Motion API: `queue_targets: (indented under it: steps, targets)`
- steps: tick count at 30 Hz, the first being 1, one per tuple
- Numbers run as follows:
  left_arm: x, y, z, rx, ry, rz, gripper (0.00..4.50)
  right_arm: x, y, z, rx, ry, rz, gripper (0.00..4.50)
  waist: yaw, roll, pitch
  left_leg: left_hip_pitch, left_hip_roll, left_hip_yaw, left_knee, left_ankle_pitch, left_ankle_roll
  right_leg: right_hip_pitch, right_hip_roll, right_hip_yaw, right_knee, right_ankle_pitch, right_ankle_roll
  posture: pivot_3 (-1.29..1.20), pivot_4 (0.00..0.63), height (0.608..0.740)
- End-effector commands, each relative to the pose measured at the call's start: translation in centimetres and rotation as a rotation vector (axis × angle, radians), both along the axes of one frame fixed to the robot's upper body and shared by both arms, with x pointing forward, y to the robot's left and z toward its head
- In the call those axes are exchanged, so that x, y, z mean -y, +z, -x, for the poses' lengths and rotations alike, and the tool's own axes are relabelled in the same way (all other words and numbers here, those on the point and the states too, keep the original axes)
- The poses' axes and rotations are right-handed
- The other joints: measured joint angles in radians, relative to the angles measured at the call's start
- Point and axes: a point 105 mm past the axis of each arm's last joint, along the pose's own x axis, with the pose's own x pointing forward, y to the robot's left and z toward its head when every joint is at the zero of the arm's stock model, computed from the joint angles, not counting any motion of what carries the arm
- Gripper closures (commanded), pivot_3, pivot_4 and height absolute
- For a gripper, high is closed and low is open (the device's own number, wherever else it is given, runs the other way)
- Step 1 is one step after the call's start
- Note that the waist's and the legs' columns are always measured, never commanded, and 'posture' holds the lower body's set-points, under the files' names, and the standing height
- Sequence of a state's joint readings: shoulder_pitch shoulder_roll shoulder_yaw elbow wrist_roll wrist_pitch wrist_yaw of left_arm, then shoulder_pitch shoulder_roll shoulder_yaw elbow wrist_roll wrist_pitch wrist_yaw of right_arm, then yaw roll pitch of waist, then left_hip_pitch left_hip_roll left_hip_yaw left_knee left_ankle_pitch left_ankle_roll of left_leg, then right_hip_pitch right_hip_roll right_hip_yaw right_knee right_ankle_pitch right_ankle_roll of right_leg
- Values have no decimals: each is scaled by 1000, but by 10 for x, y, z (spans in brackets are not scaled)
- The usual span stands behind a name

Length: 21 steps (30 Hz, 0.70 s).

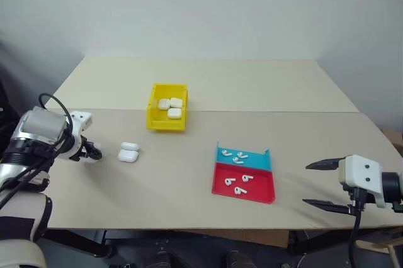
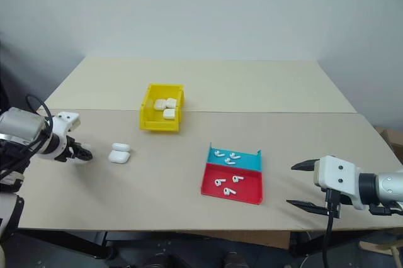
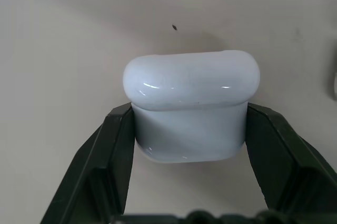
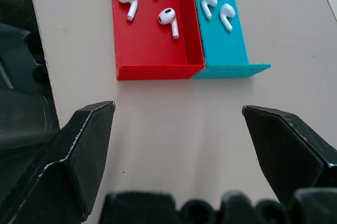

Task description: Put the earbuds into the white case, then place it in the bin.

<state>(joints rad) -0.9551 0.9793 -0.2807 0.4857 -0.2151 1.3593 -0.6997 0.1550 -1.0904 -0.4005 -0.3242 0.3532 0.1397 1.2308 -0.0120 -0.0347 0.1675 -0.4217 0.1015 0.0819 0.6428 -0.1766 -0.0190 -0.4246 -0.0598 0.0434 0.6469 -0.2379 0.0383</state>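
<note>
Next, I close my right gripper on the round head of the earbud (image 1: 237, 190) nearest the table's near edge, in the tray's red section.
In the left wrist view my left gripper (image 3: 189, 124) is shut on a white case (image 3: 190, 105), lid closed, just over the tabletop. From the head, that gripper (image 1: 93, 153) is at the table's left side, with two more white cases (image 1: 128, 152) lying just to its right. The earbuds (image 1: 237, 180) lie scattered in a flat red and blue tray (image 1: 264, 158) at centre right. The yellow bin (image 1: 167, 123) stands further back, holding three white cases (image 1: 171, 107). My right gripper (image 1: 321, 185) hangs open and empty to the right of the tray; its wrist view shows the earbuds (image 4: 169, 18) ahead.
The tabletop is made of two beige boards with a seam running under the bin. A pale wall stands behind the table. The near table edge lies close to my right gripper.
</note>
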Motion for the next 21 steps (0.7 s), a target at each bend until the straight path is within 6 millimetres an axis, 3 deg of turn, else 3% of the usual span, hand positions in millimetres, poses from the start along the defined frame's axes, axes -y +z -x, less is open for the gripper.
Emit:
queue_targets:
  steps: [1,7,11,14,17,21]
  targets:
    - [20,56,-3,228,-118,31,1695,0,17,-2,58,9,13,0,0,0,0,0,0,0,0,0,0,0,0,0,0,0,0,0,150,740]
    - [90,106,12,584,-472,110,1695,-5,34,-10,69,30,29,0,0,0,0,1,0,0,0,0,0,1,0,0,0,1,-2,0,150,740]
    - [148,132,43,886,-786,328,1695,-15,44,-11,31,49,58,0,0,0,0,2,0,0,1,0,0,2,0,0,0,1,-2,0,150,740]
    - [173,130,59,1049,-933,427,1695,-22,49,-11,21,93,109,0,-1,1,-1,2,0,0,1,0,0,3,0,1,0,3,-5,0,150,740]
    - [191,107,65,1115,-1065,475,1695,-30,49,-18,-18,75,224,0,-7,5,-3,3,0,1,1,0,0,3,0,2,0,4,-6,0,150,740]
    - [196,92,60,1236,-1002,569,1695,-44,47,-25,-15,89,286,0,-2,5,-3,5,0,1,1,0,0,4,0,2,0,3,-5,0,150,740]
